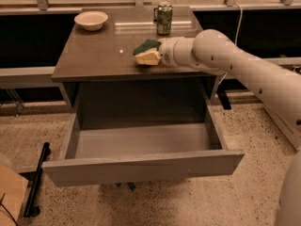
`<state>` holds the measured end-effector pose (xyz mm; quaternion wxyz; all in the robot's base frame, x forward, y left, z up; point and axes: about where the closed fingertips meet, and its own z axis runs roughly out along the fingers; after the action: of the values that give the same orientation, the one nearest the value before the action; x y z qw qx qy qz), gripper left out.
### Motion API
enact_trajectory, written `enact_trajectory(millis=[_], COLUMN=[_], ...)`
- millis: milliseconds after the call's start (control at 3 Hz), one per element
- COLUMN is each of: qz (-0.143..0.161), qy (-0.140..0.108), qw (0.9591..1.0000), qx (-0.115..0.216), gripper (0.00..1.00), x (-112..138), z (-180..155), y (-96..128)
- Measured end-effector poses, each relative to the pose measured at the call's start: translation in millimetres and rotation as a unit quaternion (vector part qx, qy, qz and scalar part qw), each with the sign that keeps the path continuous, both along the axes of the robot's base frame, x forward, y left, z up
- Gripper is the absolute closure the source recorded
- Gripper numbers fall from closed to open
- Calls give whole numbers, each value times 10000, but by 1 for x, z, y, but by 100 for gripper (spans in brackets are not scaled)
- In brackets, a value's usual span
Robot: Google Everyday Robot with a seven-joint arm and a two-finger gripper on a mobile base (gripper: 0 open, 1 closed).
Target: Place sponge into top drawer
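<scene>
Next, my gripper sets the sponge down toward the back of the drawer's grey bottom (174, 128), off-centre toward my arm's side.
The sponge (145, 47), dark green over pale yellow, sits tilted at the tip of my gripper (153, 56), over the front right part of the cabinet top (94, 51). The gripper is shut on the sponge, and my white arm reaches in from the right. The top drawer (141, 167) is pulled wide open below the cabinet top. Its light grey inside is bare. The sponge is behind and above the drawer's opening.
A pale bowl (91, 20) stands at the back left of the cabinet top. A green can (164, 18) stands at the back, just behind the sponge. A black bar (35, 180) and a cardboard piece (8, 197) lie on the floor at the left.
</scene>
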<state>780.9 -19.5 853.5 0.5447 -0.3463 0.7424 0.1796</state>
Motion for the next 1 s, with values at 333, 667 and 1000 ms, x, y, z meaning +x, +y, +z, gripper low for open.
enact_trajectory(millis=[333,667,1000], qz=[178,826,1371], qy=[-2,495,1238], qw=[9994,9952,9826], qx=[-292,-198,203], gripper=[100,100,100], x=[-34,-104,-159], z=[32,43,31], y=[-5,-6,-5])
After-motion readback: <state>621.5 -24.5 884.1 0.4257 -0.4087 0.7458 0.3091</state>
